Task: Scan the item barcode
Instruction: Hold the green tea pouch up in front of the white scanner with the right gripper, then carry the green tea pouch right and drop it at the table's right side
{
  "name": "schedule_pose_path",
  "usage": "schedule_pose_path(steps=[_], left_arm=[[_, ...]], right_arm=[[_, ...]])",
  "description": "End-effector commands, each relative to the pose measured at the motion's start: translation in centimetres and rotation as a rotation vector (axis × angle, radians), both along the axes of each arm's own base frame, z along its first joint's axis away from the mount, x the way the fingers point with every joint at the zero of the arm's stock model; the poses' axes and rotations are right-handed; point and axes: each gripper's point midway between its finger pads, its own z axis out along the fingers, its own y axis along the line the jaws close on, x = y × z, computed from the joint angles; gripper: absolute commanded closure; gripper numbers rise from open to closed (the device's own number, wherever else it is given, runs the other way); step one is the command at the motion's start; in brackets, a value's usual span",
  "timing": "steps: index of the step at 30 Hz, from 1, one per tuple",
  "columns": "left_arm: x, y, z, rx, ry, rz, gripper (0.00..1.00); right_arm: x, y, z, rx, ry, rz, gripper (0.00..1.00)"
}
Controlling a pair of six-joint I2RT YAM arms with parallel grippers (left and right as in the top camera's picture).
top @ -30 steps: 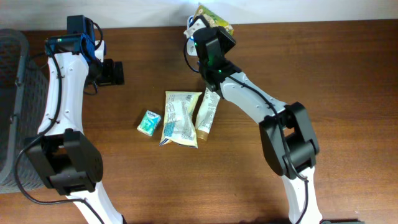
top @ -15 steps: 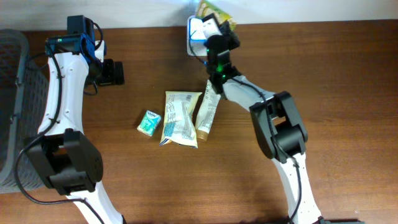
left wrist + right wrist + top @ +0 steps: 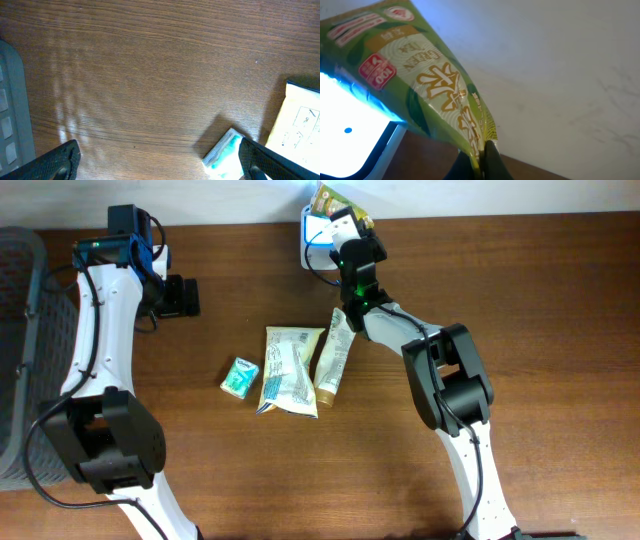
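Observation:
The robot's right gripper will release the green tea packet, now tilted over the white scanner, on the bare wood across its arm from the cream tube (image 3: 526, 372).
A green tea packet (image 3: 430, 75) with gold lettering is pinched at its edge by my right gripper (image 3: 481, 150), which is shut on it. Overhead, this packet (image 3: 330, 198) is at the table's far edge, tilted over a white scanner (image 3: 316, 230) whose panel (image 3: 350, 125) glows blue-white right beside the packet. My right gripper (image 3: 346, 232) sits just right of the scanner. Far to the left, my left gripper (image 3: 186, 295) hangs open over bare wood, and its fingertips (image 3: 60, 160) are spread wide with nothing between them.
A small teal packet (image 3: 239, 377), a yellow-white pouch (image 3: 290, 370) and a cream tube (image 3: 335, 355) lie mid-table. The teal packet (image 3: 225, 157) shows beside my left gripper's right finger. A grey basket (image 3: 20, 330) stands at the left edge.
My right wrist has shifted slightly up and right, with the green packet still over the scanner. The left arm and the items on the table have not moved.

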Motion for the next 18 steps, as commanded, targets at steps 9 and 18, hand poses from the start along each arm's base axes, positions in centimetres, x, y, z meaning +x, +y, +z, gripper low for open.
schedule_pose_path(steps=[9,18], left_arm=[[-0.1,-0.1,0.2,-0.008,-0.005,0.004,0.01],[-0.1,-0.1,0.2,-0.008,-0.005,0.004,0.01]], right_arm=[[0.4,1.4,3.9,0.012,-0.13,0.049,0.96],[-0.6,4.2,8.5,-0.322,-0.291,0.124,0.96]])
